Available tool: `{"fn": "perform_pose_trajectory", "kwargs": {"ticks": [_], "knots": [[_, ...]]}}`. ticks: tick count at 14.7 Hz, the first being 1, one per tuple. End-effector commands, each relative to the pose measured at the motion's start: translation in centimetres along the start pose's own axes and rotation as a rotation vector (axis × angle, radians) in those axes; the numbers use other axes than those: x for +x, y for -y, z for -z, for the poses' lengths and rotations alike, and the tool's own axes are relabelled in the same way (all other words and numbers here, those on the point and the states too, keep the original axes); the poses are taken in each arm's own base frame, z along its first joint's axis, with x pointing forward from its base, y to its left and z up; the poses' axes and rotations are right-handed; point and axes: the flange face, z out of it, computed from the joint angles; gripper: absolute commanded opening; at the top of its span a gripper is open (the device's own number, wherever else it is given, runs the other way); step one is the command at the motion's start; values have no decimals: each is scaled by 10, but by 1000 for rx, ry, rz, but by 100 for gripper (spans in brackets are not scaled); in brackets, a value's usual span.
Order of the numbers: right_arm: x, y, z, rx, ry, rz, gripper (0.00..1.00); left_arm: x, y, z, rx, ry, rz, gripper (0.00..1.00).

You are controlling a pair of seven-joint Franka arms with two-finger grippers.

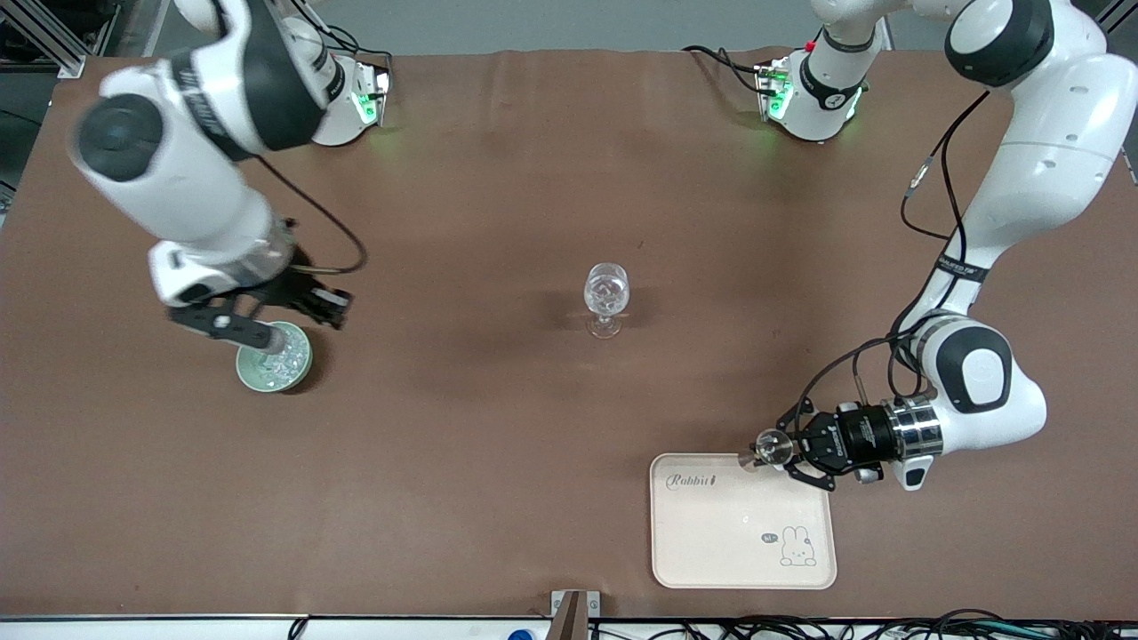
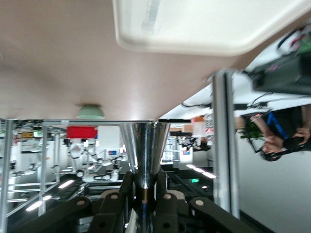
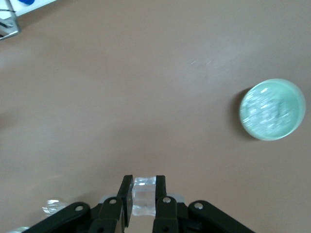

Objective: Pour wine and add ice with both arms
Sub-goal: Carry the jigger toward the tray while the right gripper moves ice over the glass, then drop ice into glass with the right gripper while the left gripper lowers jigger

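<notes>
The shiny metal cup will go down from my left gripper on the cream tray (image 1: 789,489), between the rabbit drawing and the tray's edge nearest my base.
The pale green bowl (image 1: 274,359) holds several glittering ice chunks (image 1: 281,363) toward the right arm's end of the table. My right gripper (image 1: 332,309) hangs over the table just beside the bowl. In the right wrist view it (image 3: 144,187) is shut on one clear ice cube (image 3: 144,200), with the bowl (image 3: 272,109) off to one side. My left gripper (image 1: 794,452) is shut on a shiny metal cup (image 1: 771,447), held upright over the corner of the cream tray (image 1: 742,556). In the left wrist view the cup (image 2: 145,141) flares out from the gripper (image 2: 145,183).
A clear stemmed glass (image 1: 606,299) stands upright at the middle of the table. The cream tray with a rabbit drawing lies near the front edge and also shows in the left wrist view (image 2: 204,29), as does the bowl (image 2: 90,112).
</notes>
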Motion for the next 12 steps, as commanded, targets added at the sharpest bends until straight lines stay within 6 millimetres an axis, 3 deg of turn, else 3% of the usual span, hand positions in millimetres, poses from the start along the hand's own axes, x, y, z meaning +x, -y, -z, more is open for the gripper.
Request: {"fn": "perform_pose_trajectory", "kwargs": {"ticks": [1,5,8,12], "knots": [[-22,79,-19,1,-12,-106,3,18,-14,10,-46,11,9,1],[-80,159,-49,21,-14,-146,2,66,-17,25,-108,-64,59,1],[-131,205,-70,79,-30,-180,2,88,-17,37,-123,-96,74,1],[-179,233,-99,74,-21,-144,2,109,-16,33,-126,-88,88,1]]}}
